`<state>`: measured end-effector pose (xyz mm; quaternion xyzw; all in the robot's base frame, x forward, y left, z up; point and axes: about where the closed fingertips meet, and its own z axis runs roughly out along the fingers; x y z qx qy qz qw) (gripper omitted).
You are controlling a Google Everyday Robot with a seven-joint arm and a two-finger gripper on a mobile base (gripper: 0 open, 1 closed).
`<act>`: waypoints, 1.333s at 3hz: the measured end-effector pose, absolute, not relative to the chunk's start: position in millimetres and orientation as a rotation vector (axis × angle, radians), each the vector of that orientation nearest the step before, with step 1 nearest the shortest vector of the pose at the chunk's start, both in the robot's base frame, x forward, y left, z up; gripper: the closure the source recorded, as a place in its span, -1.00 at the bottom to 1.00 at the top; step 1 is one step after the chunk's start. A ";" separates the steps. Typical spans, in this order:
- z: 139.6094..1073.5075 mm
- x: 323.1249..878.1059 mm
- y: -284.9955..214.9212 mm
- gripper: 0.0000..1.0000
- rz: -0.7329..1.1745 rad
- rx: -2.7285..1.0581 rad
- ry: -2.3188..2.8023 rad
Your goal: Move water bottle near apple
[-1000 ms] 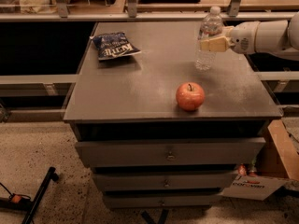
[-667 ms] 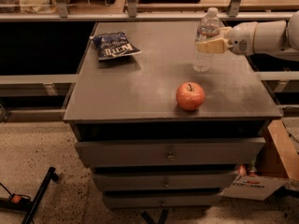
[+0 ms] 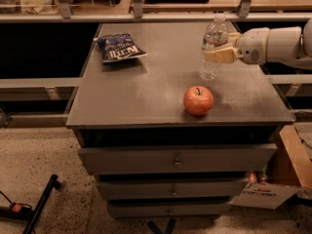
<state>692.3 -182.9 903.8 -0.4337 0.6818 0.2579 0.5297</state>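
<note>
Next, I set the water bottle down upright with my gripper on the grey cabinet top, close behind the apple (image 3: 205, 84).
The water bottle (image 3: 213, 45) is clear with a white cap and stands upright at the right back part of the grey cabinet top (image 3: 146, 91). My gripper (image 3: 218, 54) reaches in from the right on a white arm and is shut on the bottle's middle. The bottle's base is at or just above the surface. The red-orange apple (image 3: 198, 100) with a dark stem sits near the front right of the top, a short way in front of the bottle.
A dark blue chip bag (image 3: 118, 48) lies at the back left of the top. The cabinet has drawers (image 3: 175, 160) below. A shelf rail (image 3: 146, 16) runs behind. Cardboard boxes (image 3: 287, 169) stand on the floor at right, a black tool (image 3: 39, 204) at left.
The gripper has carried the bottle slightly left and toward the front, a little closer to the apple. The apple and chip bag have not moved.
</note>
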 end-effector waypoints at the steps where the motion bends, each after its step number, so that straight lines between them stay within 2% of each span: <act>1: 905.6 672.1 -175.5 1.00 0.642 -1.072 1.598; 4: 908.9 660.9 -170.9 1.00 0.672 -1.073 1.580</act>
